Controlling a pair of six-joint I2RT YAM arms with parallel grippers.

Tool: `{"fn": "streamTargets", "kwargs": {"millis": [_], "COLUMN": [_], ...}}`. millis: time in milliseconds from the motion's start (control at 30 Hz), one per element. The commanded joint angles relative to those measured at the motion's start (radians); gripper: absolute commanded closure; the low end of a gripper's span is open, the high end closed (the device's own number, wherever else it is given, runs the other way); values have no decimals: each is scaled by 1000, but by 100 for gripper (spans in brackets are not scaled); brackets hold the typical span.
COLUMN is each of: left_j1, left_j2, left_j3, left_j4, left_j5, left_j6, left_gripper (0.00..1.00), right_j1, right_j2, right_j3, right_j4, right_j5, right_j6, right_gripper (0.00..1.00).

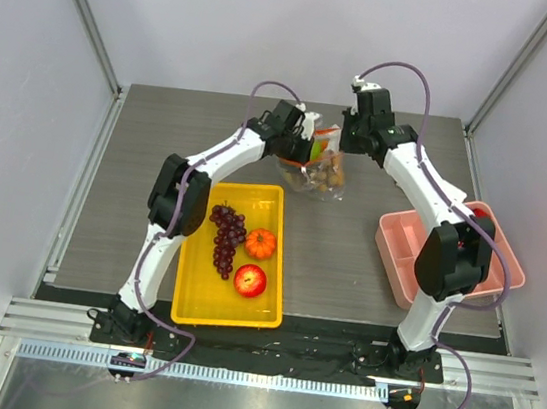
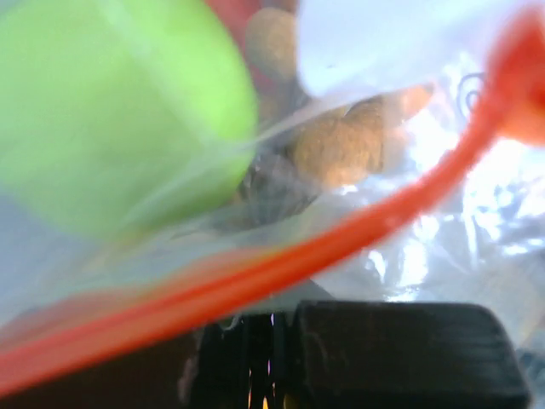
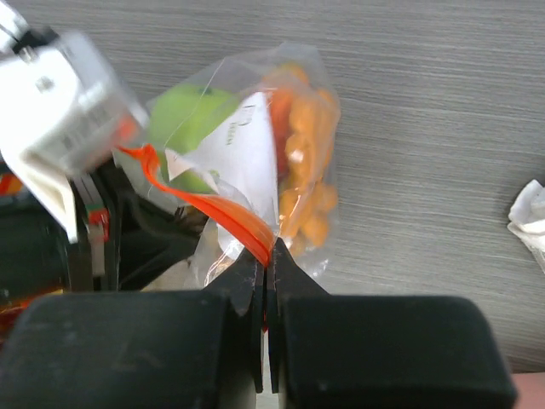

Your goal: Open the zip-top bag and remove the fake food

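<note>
The tan cluster, now in the bag above the table, will be let go by my left gripper in the yellow tray, on the tray's open bottom beside the red apple (image 1: 206,276).
The zip-top bag (image 1: 323,173) hangs above the table between my two grippers. It holds a green apple (image 3: 192,119), a tan cluster (image 2: 341,149) and orange pieces (image 3: 306,162). My right gripper (image 3: 269,254) is shut on the orange-red zip strip (image 3: 213,204) at the bag's mouth; in the top view it (image 1: 348,136) sits at the bag's right. My left gripper (image 1: 301,146) is at the bag's left, and its fingers (image 2: 383,349) are closed on the stems of the tan cluster inside the bag (image 2: 341,239). A purple grape bunch (image 1: 227,239), an orange pumpkin (image 1: 260,243) and a red apple (image 1: 249,280) lie in the yellow tray (image 1: 196,297).
A pink divided tray (image 1: 396,249) stands at the right by the right arm. A bit of white cloth (image 3: 530,217) lies on the table right of the bag. The yellow tray lies at the front left, beside the left arm.
</note>
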Motion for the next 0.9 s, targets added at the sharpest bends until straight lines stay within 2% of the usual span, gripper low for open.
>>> {"fn": "streamTargets", "kwargs": {"millis": [0,267,567,700,767,867], "left_j1": [15,18,21,20,15,-9], "left_j2": [-109,-84,-170,-207,-222,-263], "left_j3": [27,104,66,66,52,-29], "left_j4": [123,182,277,258,269,226], "left_j5": [-93,-130,-64,-19,60,74], "left_j6": [-209,-508,-846,-875,-782,-661], "left_gripper": [100,100,100,100,100,100], "right_j1": [2,64,109,109,104,92], "right_j2": [-125,-153,-153,-153,-148,-130], "right_j3": [-3,-1,-52,-73,-70,-38], "right_j4": [50,53,58,67,73,73], "right_j5": [-71,-123,-2,116,156,142], "right_j6": [59,54,-50,-59,-55,-24], "right_gripper": [98,98,98,99,99,99]}}
